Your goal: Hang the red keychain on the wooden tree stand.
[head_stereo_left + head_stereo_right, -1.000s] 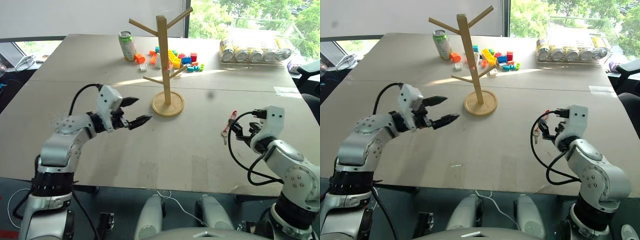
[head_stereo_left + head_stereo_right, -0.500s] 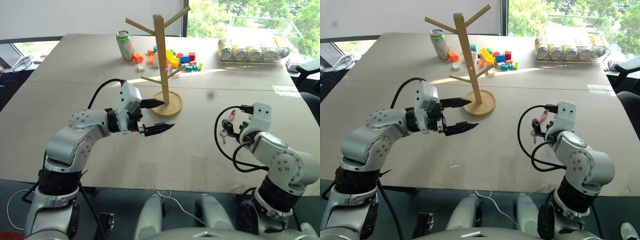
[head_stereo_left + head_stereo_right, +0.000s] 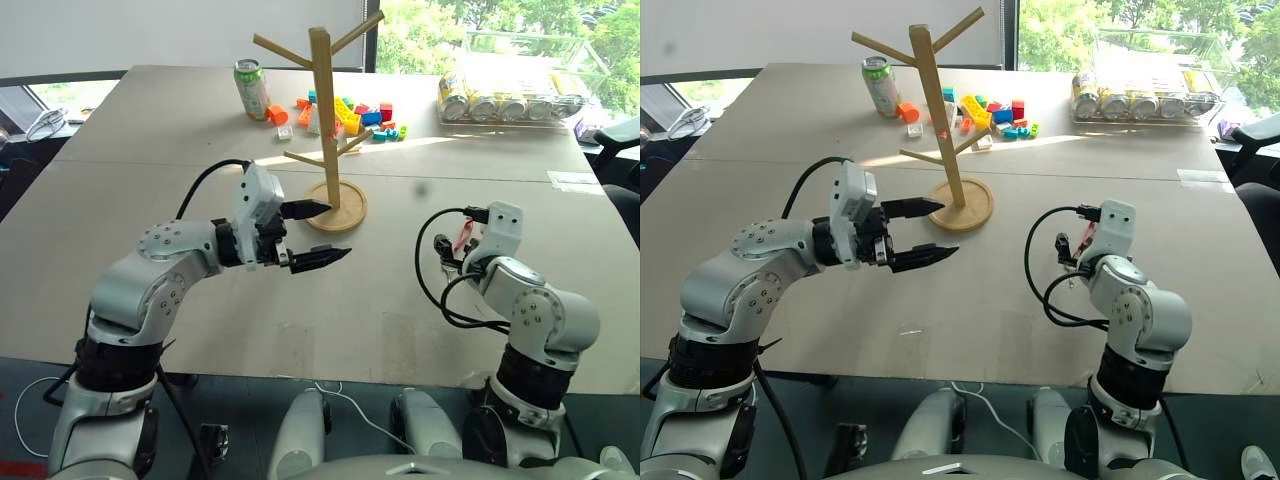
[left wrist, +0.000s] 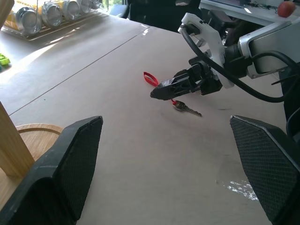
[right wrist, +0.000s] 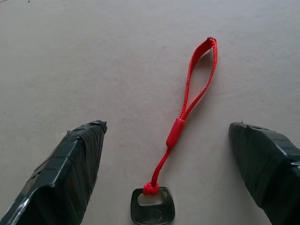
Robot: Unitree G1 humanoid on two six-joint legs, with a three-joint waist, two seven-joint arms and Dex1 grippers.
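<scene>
The strap of the red keychain lies at a slant between the fingers of my right gripper, so I should turn that gripper in line and close on the strap's red sleeve [image 5: 176, 132].
The red keychain [image 5: 188, 96] lies flat on the table, its strap loop pointing away from my right gripper [image 5: 166, 126] and its small metal key [image 5: 152, 212] nearest it. That gripper is open and low over the table, one finger on either side of the strap without gripping it. The left wrist view shows its fingers beside the red loop [image 4: 150, 78] and the key [image 4: 186, 108]. The wooden tree stand [image 3: 324, 110] stands upright mid-table on its round base [image 3: 345, 212]. My left gripper [image 3: 336, 230] hovers open and empty just in front of that base, pointing right.
A green can [image 3: 253, 90] and several coloured toy blocks [image 3: 345, 115] lie behind the stand. A clear box of cans [image 3: 510, 100] sits at the far right, and a paper slip [image 3: 575, 182] near the right edge.
My left gripper swung right and a little up toward the stand's base, then held still. My right gripper moved forward and down over the keychain, staying open.
</scene>
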